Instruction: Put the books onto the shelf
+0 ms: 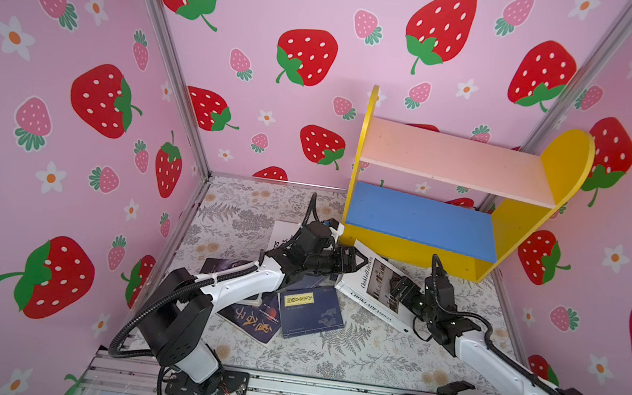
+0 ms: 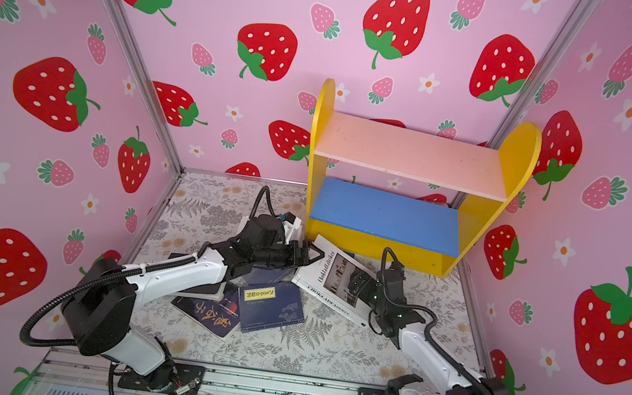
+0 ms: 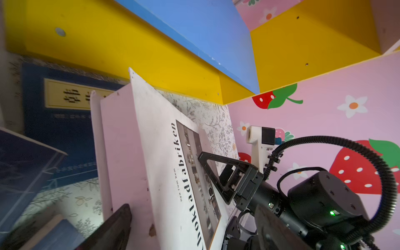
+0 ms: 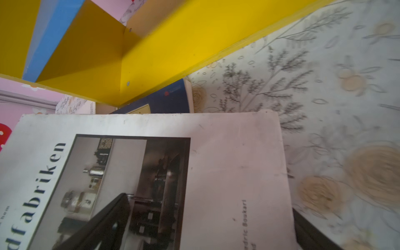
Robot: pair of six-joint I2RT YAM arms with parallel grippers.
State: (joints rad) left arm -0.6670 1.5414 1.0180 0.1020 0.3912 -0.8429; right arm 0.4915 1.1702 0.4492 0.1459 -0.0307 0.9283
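Observation:
The robot's left gripper needs to close across the middle of the white book's short end (image 1: 346, 266) (image 3: 132, 197), beside the "Chokladfabriken" title on the book's cover.
The shelf (image 1: 424, 222) stands at the back right, and its pink board (image 1: 450, 158) and blue board hold nothing. A thick white book (image 1: 370, 303) lettered "Chokladfabriken" lies tilted before it, resting on a navy book (image 4: 171, 97). My left gripper (image 1: 353, 263) is open, its jaws straddling the white book's (image 3: 151, 151) left end. My right gripper (image 1: 398, 288) is open too, with one fingertip (image 3: 202, 155) on the cover (image 4: 227, 162) and the other past the edge. A navy book with a yellow label (image 1: 315, 312) and a dark book with Chinese characters (image 1: 251, 319) lie in front. Another white book (image 1: 281, 235) shows behind the left arm.
Strawberry-patterned walls close in the left, back and right sides. The shelf's yellow base panel (image 3: 129, 47) is just behind the white book. A dark book (image 1: 221, 265) sits partly under the left arm. The floral table cover (image 1: 368, 353) runs to the metal rail (image 1: 320, 392) at the front.

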